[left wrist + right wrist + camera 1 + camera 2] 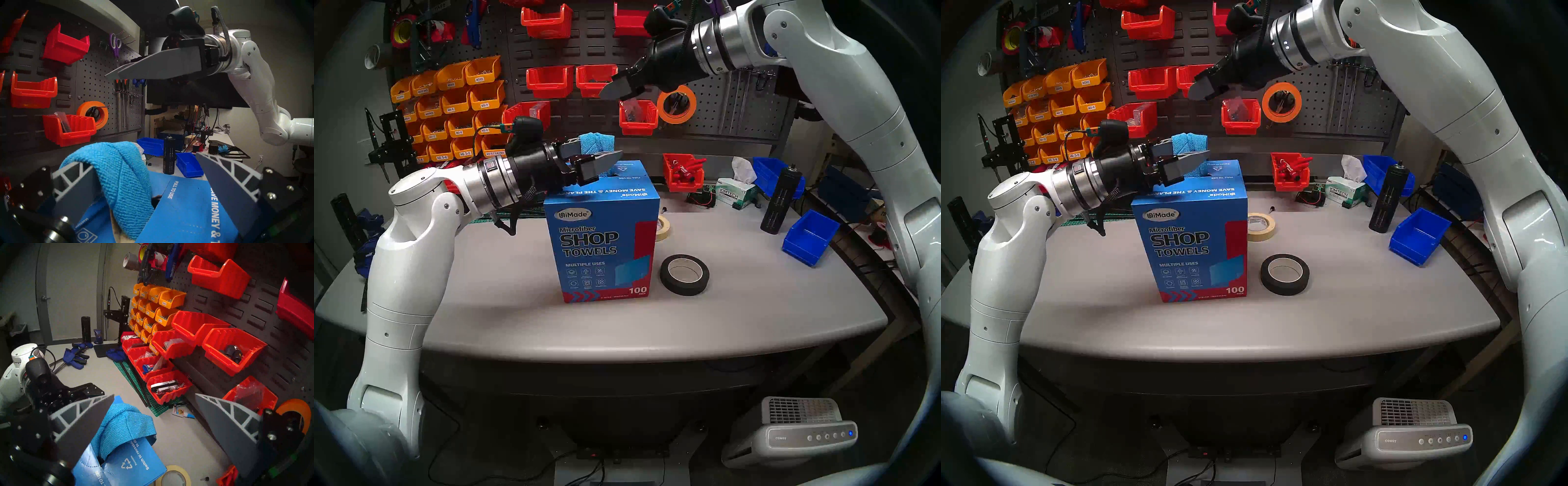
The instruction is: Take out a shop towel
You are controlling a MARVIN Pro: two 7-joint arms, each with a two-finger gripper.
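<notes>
Next, my left gripper closes on the towel's fold inside the gripper's gap (pixel 130 198) before it pulls the towel up, because the shop towel only drapes over that gripper's far finger.
The blue "SHOP TOWELS" carton (pixel 602 244) (pixel 1192 244) stands upright mid-table. A sky-blue shop towel (pixel 597 142) (pixel 1190 142) (pixel 119 169) (pixel 125 426) sticks up out of its top slot, crumpled. My left gripper (pixel 602 147) (pixel 138 157) lies level just above the carton top and is open. The towel hangs over the far finger (pixel 73 186), folding down into the gap, and the near finger (pixel 229 183) stands clear of it. My right gripper (pixel 612 91) (pixel 154 395) hovers open and empty, high above the carton and well in front of the pegboard.
A black tape roll (pixel 684 275) and a cream tape roll (pixel 663 228) lie right of the carton. Farther right are a blue bin (pixel 809 237), a black cylinder (pixel 780 200) and a Kimtech tissue box (pixel 736 193). Red bins (pixel 638 117) and orange tape (pixel 676 103) hang close behind.
</notes>
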